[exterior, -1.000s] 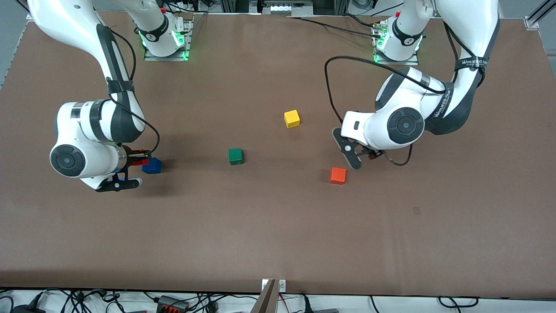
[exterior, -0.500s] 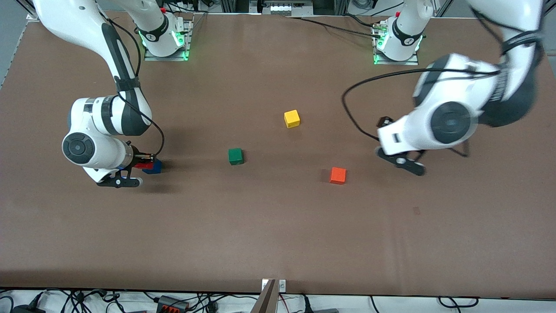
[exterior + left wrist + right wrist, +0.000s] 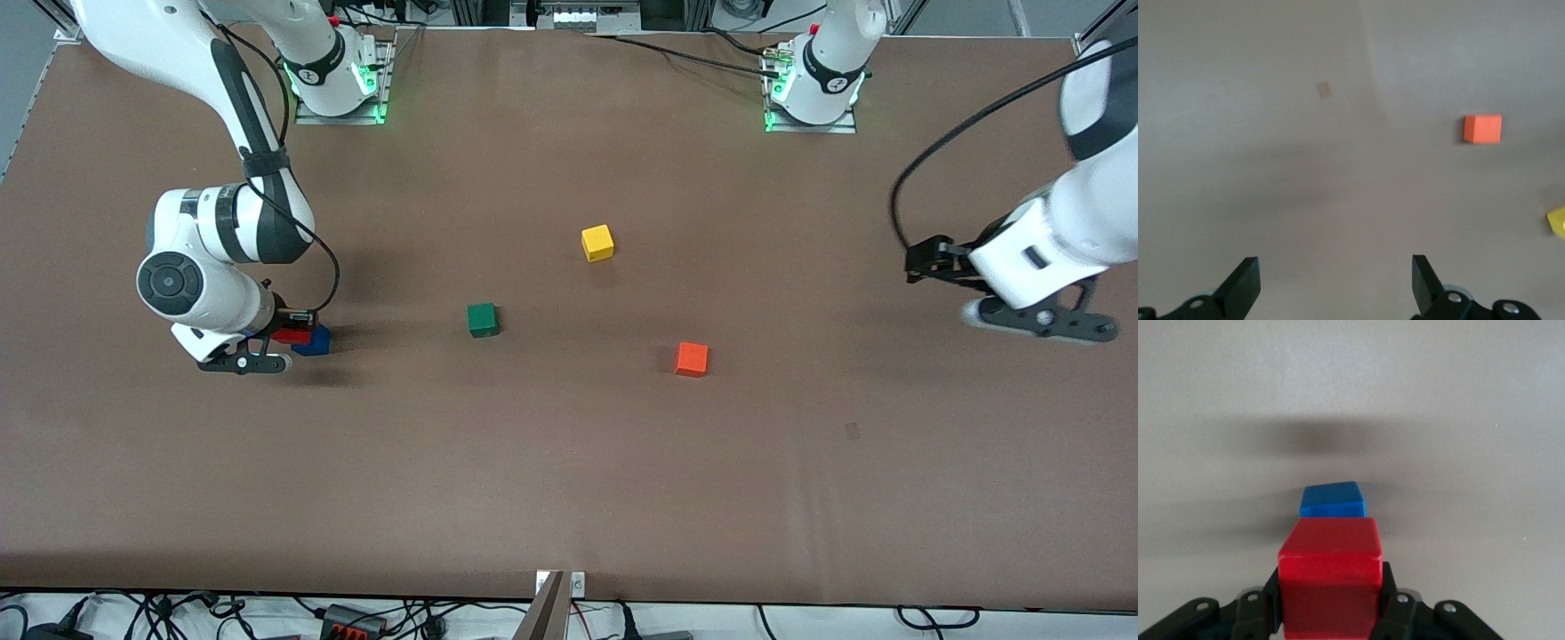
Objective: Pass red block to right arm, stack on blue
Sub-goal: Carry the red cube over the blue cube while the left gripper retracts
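Observation:
My right gripper needs to let go of the red block on top of the blue block (image 3: 300, 335) (image 3: 1327, 550), overlapping the edge nearest that gripper.
The red block (image 3: 1330, 577) sits clamped between the fingers of my right gripper (image 3: 1330, 587), which is shut on it. In the front view the red block (image 3: 289, 336) hangs low at the edge of the blue block (image 3: 314, 340), on the side toward the right arm's end of the table. The blue block (image 3: 1332, 501) rests on the table, half covered by the red one in the right wrist view. I cannot tell whether the two touch. My left gripper (image 3: 1031, 316) waits open and empty over bare table at the left arm's end (image 3: 1335, 280).
A green cube (image 3: 482, 320) lies mid-table, a yellow cube (image 3: 597, 243) farther from the front camera, and an orange cube (image 3: 692, 359) nearer to it. The orange cube (image 3: 1483, 129) and a corner of the yellow cube (image 3: 1558, 222) show in the left wrist view.
The left arm has swung away from beside the orange cube out to its own end of the table. The right gripper with the red block has shifted slightly closer over the blue block.

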Robot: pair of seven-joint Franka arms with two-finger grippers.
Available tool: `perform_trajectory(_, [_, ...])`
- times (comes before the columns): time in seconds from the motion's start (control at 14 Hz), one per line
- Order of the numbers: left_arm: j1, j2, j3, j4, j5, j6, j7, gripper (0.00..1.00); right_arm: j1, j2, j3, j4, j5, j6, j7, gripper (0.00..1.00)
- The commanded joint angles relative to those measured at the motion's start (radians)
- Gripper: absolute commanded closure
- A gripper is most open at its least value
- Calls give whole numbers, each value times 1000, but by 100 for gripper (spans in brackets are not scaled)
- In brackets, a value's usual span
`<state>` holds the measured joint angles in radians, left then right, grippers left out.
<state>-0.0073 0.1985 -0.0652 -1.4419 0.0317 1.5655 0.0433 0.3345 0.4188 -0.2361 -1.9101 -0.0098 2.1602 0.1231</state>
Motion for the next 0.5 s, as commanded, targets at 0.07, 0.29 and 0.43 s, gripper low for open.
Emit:
perform_trajectory(0.07, [-30,-249,73,-293,-21,189,-17,0,3,-34,1,-75,-24,70,26,100])
perform_trajectory(0.29, [-10,-277,62,-331,-19,183,-13,0,1,-32,1,-89,-18,92,26,100])
perform_trajectory(0.43, [39,-274,32,-331,-19,174,-3,0,3,-32,3,-89,-16,92,26,100])
